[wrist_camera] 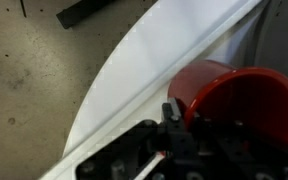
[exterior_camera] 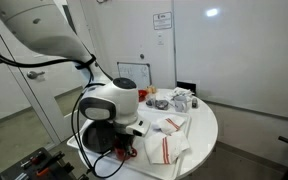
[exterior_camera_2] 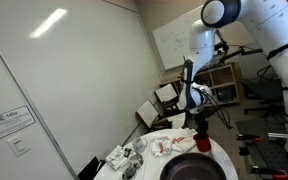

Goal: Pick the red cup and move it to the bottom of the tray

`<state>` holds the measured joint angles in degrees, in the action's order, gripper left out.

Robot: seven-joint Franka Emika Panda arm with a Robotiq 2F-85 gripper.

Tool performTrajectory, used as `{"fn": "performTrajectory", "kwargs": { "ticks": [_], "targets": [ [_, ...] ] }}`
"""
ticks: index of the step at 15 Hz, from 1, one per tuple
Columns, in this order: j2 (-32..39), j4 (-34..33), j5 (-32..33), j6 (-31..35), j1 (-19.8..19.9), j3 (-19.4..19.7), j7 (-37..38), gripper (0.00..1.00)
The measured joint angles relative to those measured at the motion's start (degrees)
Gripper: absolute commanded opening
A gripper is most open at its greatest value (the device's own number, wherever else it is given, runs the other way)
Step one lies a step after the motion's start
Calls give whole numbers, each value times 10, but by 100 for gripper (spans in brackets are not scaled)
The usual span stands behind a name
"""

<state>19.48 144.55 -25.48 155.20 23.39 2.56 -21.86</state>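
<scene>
Next, my gripper puts the red cup down on the tray (exterior_camera: 136, 157) between the black frying pan and the red-striped cloth.
The red cup (wrist_camera: 242, 100) fills the lower right of the wrist view with its open mouth facing the camera. My gripper (wrist_camera: 184, 118) has one dark finger on the outside of the cup's rim, and the other finger is inside the cup. In both exterior views the gripper (exterior_camera_2: 199, 132) points down over the white table, with the red cup (exterior_camera_2: 202, 145) (exterior_camera: 125, 151) at its tip. In the first exterior view I can tell the white tray apart from the white table top by its raised rim.
The round white table (exterior_camera: 199, 125) (wrist_camera: 154, 70) carries red-striped white cloths (exterior_camera: 162, 147) and small items at its far side (exterior_camera: 179, 100). A black frying pan (exterior_camera_2: 192, 170) lies next to the cup. The table edge and the speckled floor (wrist_camera: 34, 90) are close by.
</scene>
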Motion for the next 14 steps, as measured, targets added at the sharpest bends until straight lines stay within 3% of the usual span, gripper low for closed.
{"fn": "performTrajectory", "kwargs": {
  "ticks": [14],
  "targets": [
    [54,-61,20,0,-1,2,41,1]
  ]
}}
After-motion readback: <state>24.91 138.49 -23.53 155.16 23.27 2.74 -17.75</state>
